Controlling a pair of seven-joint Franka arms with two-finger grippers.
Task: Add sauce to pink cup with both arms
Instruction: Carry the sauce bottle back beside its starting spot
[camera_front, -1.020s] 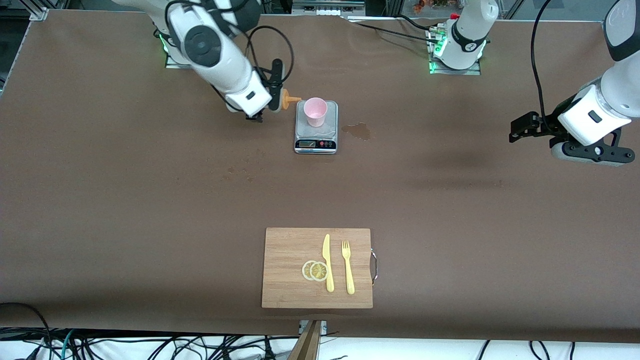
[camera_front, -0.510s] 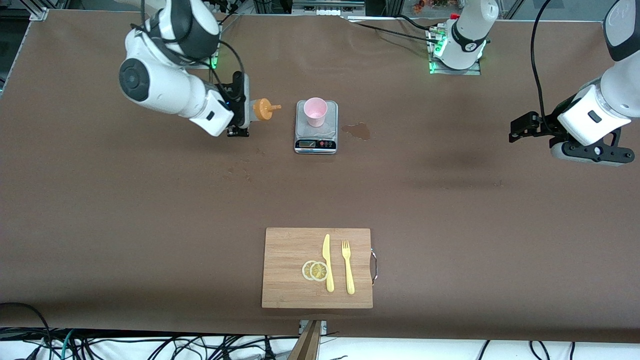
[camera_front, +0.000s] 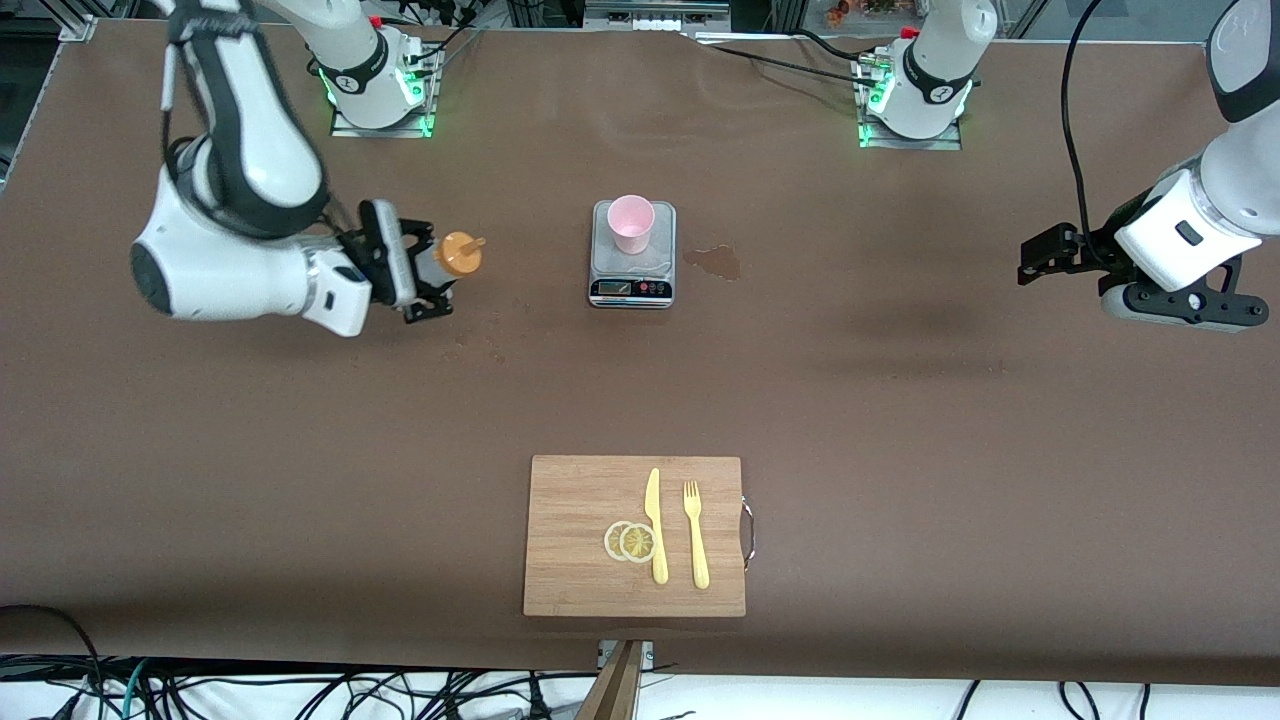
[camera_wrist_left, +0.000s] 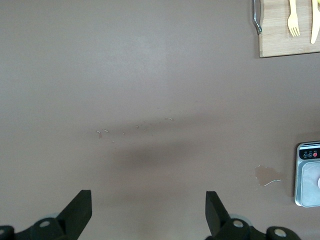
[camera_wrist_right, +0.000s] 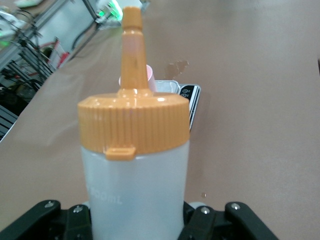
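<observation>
My right gripper should set the sauce bottle, still held over the table, on the brown table (camera_front: 411, 328) beside the small wet drops, away from the scale.
My right gripper (camera_front: 420, 272) is shut on the sauce bottle (camera_front: 445, 260), whose orange nozzle cap (camera_front: 461, 253) points toward the pink cup. It holds the bottle over the table, well off toward the right arm's end from the cup. In the right wrist view the whitish bottle (camera_wrist_right: 135, 185) fills the middle between the fingers of the right gripper (camera_wrist_right: 135, 220). The pink cup (camera_front: 631, 222) stands upright on a small kitchen scale (camera_front: 632, 285). In the right wrist view the nozzle hides most of the cup (camera_wrist_right: 149, 77). My left gripper (camera_front: 1040, 258) waits open and empty over the left arm's end (camera_wrist_left: 148, 212).
A wet stain (camera_front: 715, 262) lies beside the scale toward the left arm's end. A wooden cutting board (camera_front: 570, 535) with a yellow knife (camera_front: 655, 525), a fork (camera_front: 696, 535) and lemon slices (camera_front: 630, 541) lies near the front camera.
My right arm has carried the bottle away from the cup toward the right arm's end of the table, and the nozzle no longer reaches over the scale. The left arm has not moved.
</observation>
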